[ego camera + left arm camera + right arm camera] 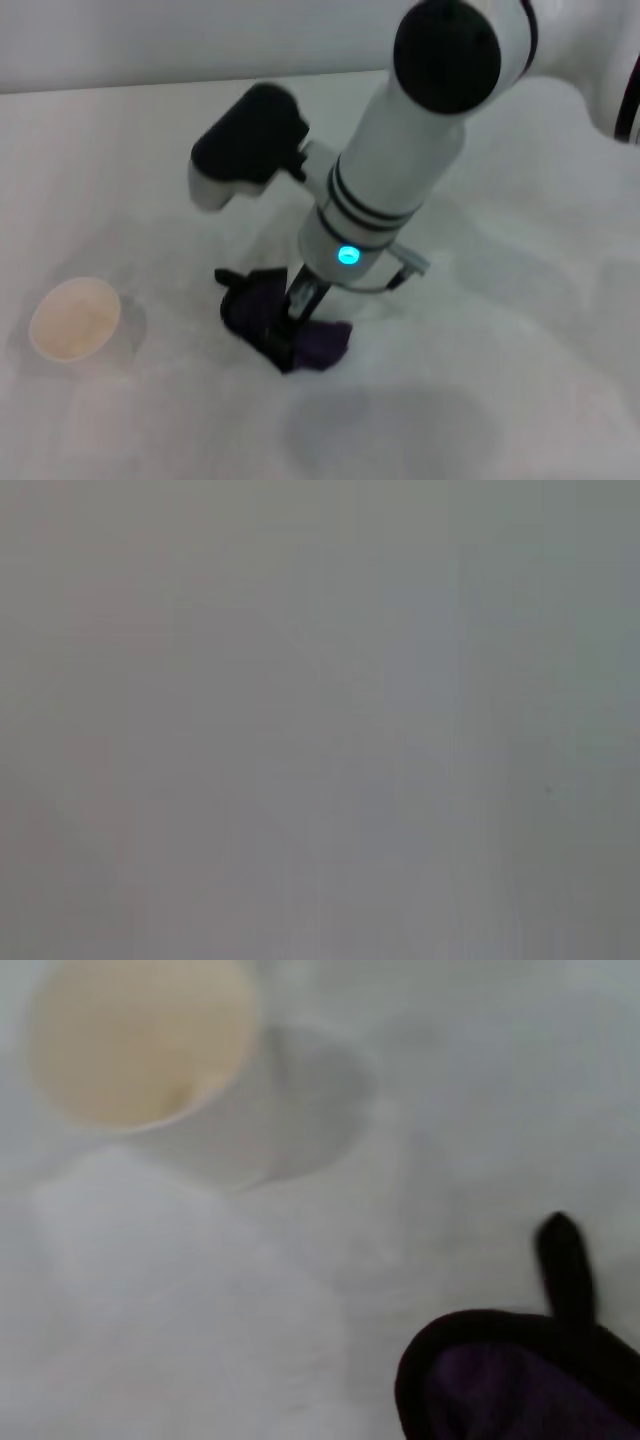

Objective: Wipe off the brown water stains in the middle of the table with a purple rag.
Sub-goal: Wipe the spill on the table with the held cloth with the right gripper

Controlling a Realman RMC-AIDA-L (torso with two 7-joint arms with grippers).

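Note:
Next, my right gripper sets the purple rag, now bunched near the table's middle, down on the bare table point(520, 232) across from the paper cup, toward the far edge of the table.
The purple rag point(285, 325) lies bunched on the white table point(500, 330) near the middle, its black trim and strap-like tail pointing left. My right gripper point(300, 300) comes down from the upper right and stands on the rag, its fingers closed into the cloth. In the right wrist view the rag point(520, 1385) shows with its black tail point(565, 1260). No tan blotch shows in any view, so the brown water stains are hidden or out of view. My left gripper is out of view, and its wrist view shows only plain grey.
A white paper cup point(75, 318) with a pale tan inside stands on the table at the left; it also shows in the right wrist view point(140, 1040). The table's far edge point(150, 88) runs along the back. A grey shadow point(390, 430) lies in front of the rag.

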